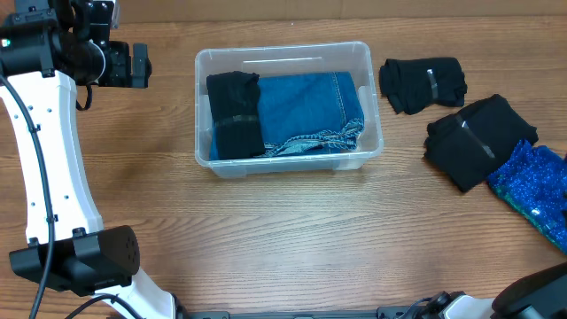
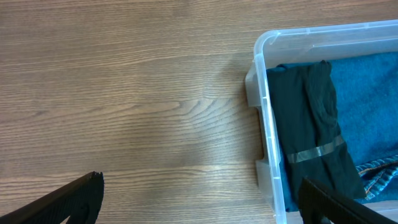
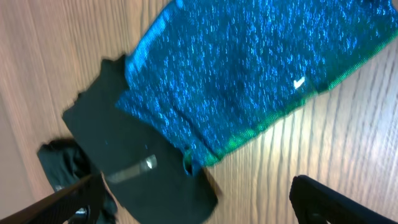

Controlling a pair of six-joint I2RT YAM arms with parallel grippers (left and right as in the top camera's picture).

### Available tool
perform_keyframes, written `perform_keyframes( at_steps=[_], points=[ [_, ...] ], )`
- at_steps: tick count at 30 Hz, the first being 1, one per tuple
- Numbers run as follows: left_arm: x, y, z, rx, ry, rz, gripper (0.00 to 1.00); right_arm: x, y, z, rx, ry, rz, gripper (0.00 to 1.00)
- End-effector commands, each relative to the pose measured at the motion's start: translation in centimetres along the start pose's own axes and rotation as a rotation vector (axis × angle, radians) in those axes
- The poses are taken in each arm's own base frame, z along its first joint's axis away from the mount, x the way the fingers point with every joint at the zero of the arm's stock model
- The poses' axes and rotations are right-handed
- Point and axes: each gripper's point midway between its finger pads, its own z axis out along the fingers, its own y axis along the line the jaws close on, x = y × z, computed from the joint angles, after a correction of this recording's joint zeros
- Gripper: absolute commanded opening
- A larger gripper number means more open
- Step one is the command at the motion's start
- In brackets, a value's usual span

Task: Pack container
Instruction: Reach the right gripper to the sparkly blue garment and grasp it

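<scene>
The robot's right gripper will next close on the middle of the blue sparkly cloth (image 1: 559,198) (image 3: 258,68), beside the larger black folded garment.
The clear container (image 1: 283,50) stands at the table's middle. It holds a folded black garment (image 1: 236,115) at its left end and folded blue denim (image 1: 306,106) beside it. My left gripper (image 1: 133,64) is open and empty, above bare table left of the container. In the left wrist view the open left gripper (image 2: 199,205) spans the container's left wall (image 2: 264,93), with the black garment (image 2: 317,130) and denim (image 2: 370,93) inside. My right gripper (image 3: 199,202) is open and empty above a blue sparkly cloth (image 3: 249,68) and a black folded garment (image 3: 124,155).
Right of the container lie a black bundle (image 1: 423,84), a larger black folded garment (image 1: 478,137) and the blue sparkly cloth (image 1: 536,182) at the right edge. The left arm's white link (image 1: 49,168) runs down the left side.
</scene>
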Motion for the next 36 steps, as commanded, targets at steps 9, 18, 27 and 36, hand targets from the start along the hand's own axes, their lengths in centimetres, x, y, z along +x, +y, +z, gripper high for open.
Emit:
perform_keyframes(
  at_steps=[9, 18, 27, 36],
  points=[
    [-0.2, 0.0, 0.3, 0.001, -0.002, -0.012, 1.00, 0.0, -7.8, 5.5, 0.095, -0.007, 0.203, 0.99],
    [-0.2, 0.0, 0.3, 0.001, -0.002, -0.011, 1.00, -4.9, -5.1, 5.3, -0.034, -0.190, -0.135, 0.96],
    [-0.2, 0.0, 0.3, 0.001, -0.001, -0.011, 1.00, -9.3, -5.2, 4.2, 0.047, -0.378, -0.412, 0.97],
    [-0.2, 0.0, 0.3, 0.001, -0.002, -0.011, 1.00, -9.8, -7.0, 9.4, 0.091, -0.312, -0.399, 0.99]
  ],
)
